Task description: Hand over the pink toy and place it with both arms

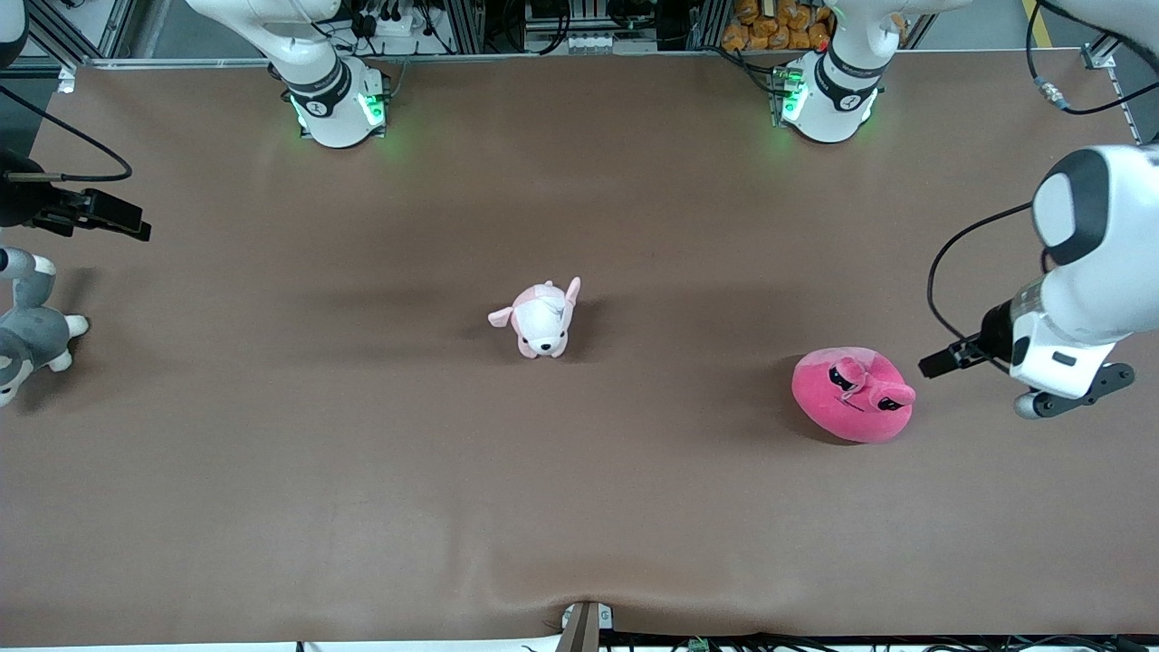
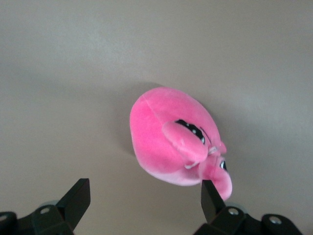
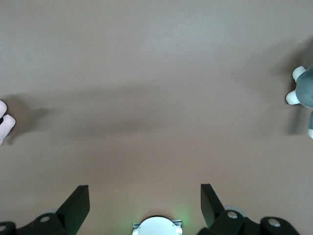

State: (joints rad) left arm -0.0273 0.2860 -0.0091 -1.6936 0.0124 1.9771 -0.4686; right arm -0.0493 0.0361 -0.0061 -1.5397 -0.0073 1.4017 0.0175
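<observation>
The fingers of my left gripper will close on the hot-pink toy's nearer ear (image 1: 897,393) (image 2: 183,143), the floppy one on the left gripper's side of the toy's face.
The hot-pink toy (image 1: 853,396) lies on the brown table toward the left arm's end, its black eyes and snout turned up. It fills the middle of the left wrist view (image 2: 171,144). My left gripper (image 1: 1073,388) hangs in the air just beside the toy, at the table's end. Its fingers are open and empty (image 2: 145,205), and the toy lies ahead of them. My right gripper (image 1: 86,213) is up over the right arm's end of the table, open and empty (image 3: 145,205).
A small pale pink-and-white puppy plush (image 1: 541,319) stands mid-table and shows at the edge of the right wrist view (image 3: 4,122). A grey-and-white plush animal (image 1: 27,330) lies at the right arm's end (image 3: 303,93). The right arm's base (image 1: 335,104) and the left arm's base (image 1: 826,95) stand along the table's edge farthest from the front camera.
</observation>
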